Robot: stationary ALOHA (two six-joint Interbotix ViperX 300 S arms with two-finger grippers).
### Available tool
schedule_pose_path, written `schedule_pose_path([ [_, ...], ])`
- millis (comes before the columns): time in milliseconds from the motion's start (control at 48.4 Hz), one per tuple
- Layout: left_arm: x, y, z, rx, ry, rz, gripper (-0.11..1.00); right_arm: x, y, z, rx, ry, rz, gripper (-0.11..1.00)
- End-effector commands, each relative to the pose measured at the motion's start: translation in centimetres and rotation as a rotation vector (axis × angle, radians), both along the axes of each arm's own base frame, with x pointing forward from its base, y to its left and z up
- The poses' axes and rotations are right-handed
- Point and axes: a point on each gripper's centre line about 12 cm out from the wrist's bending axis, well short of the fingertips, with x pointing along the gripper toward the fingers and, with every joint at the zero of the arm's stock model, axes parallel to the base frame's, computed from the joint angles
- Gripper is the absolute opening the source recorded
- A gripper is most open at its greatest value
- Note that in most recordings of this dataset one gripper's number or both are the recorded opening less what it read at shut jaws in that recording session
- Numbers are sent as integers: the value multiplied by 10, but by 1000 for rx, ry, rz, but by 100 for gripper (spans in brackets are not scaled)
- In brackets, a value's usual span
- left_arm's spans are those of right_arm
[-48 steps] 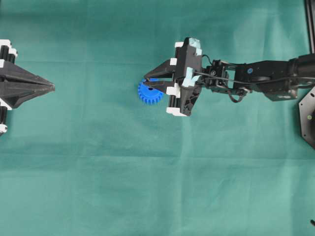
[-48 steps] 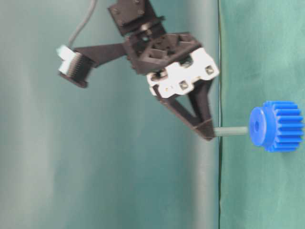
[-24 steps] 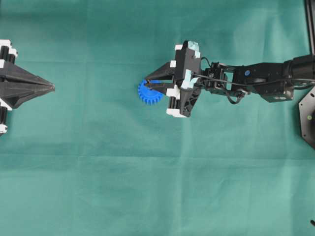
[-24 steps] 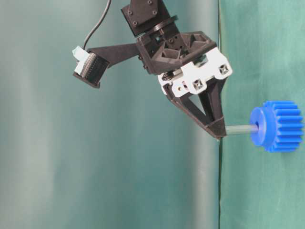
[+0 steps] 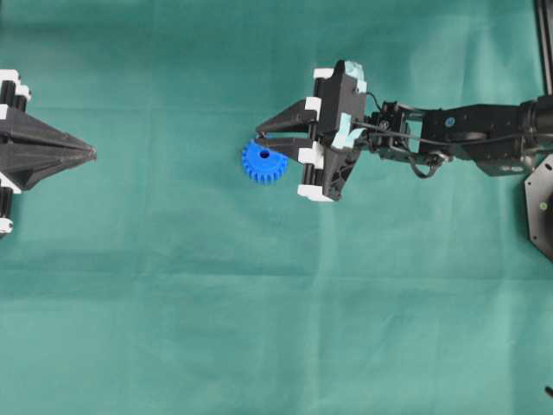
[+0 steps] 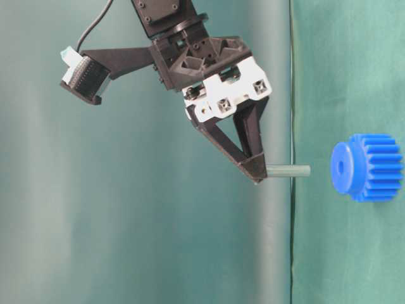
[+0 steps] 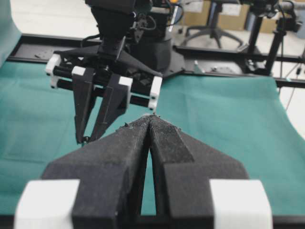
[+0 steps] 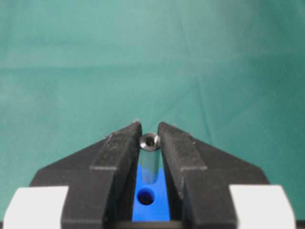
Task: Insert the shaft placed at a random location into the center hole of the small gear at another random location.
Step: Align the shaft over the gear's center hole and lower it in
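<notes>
The rod will stand in the dark center hole of the small blue gear (image 5: 264, 154) (image 8: 146, 196) once the robot's right gripper lets go.
The small blue gear (image 5: 263, 162) lies flat on the green cloth, its center hole (image 5: 264, 154) open and dark. My right gripper (image 5: 257, 137) is shut on the shaft (image 6: 288, 171), a short grey pin that points at the gear (image 6: 367, 168). A clear gap separates the pin's free end from the center hole (image 6: 342, 167). In the right wrist view the shaft (image 8: 150, 160) stands between my fingers, above the gear (image 8: 155, 212) and just behind its hole (image 8: 146, 196). My left gripper (image 5: 91, 154) is shut and empty at the far left.
Green cloth (image 5: 259, 328) covers the whole table. The right arm (image 5: 467, 138) reaches in from the right edge. A black frame and office clutter (image 7: 228, 28) lie beyond the table's far side.
The shaft's tip was touching the gear's hub at the hole half a second ago. My right gripper has since lifted away with the shaft, leaving a gap. The left gripper has not moved.
</notes>
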Motion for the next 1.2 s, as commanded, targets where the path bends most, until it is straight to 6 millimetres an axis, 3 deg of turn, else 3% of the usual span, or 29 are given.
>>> schedule_pose_path([
  [0,1,0,4,0,-11,1,0,3,1,6,-5,-22,3,16],
  [372,1,0,3,0,-6,0,0,7,-1,-32,15,44,-10,16],
  [1177,1,0,0,-2,9,2,0,12,2,-56,35,109,-8,16],
])
